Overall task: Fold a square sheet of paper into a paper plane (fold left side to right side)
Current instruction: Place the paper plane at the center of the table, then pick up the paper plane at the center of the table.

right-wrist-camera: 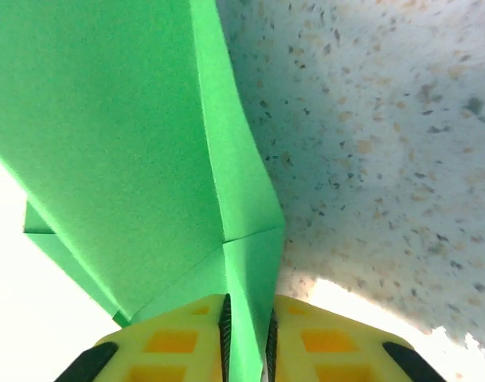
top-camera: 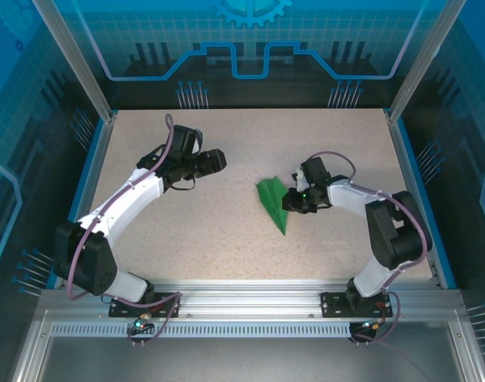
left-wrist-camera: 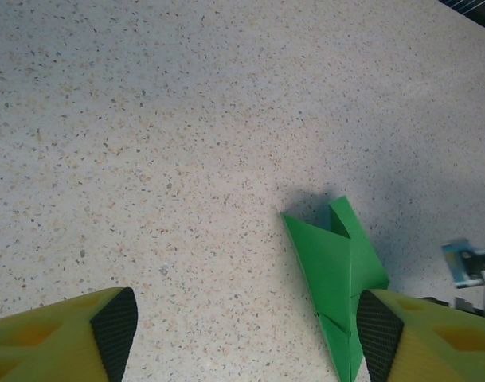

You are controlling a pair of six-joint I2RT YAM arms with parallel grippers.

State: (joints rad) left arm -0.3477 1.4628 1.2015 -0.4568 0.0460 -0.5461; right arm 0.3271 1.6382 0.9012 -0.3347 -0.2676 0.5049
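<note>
The green paper's side flap, away from its middle fold, is in my right gripper, so next I open it, move over the green paper and pinch the middle fold (top-camera: 275,202).
The square sheet of paper (top-camera: 272,203) is green and folded into a narrow wedge lying mid-table, its tip toward the near edge. My right gripper (top-camera: 293,200) sits at the wedge's right side, shut on a flap of the green paper (right-wrist-camera: 146,143) that runs down between its yellow fingers (right-wrist-camera: 178,342). My left gripper (top-camera: 217,161) hovers left of and beyond the paper, open with nothing between its fingers (left-wrist-camera: 107,326). In the left wrist view the folded paper (left-wrist-camera: 334,267) lies below, near the right fingertip.
The speckled beige tabletop (top-camera: 186,231) is bounded by blue rails on the left (top-camera: 87,171) and right (top-camera: 421,191), and an aluminium frame (top-camera: 242,298) runs along the near edge by the arm bases.
</note>
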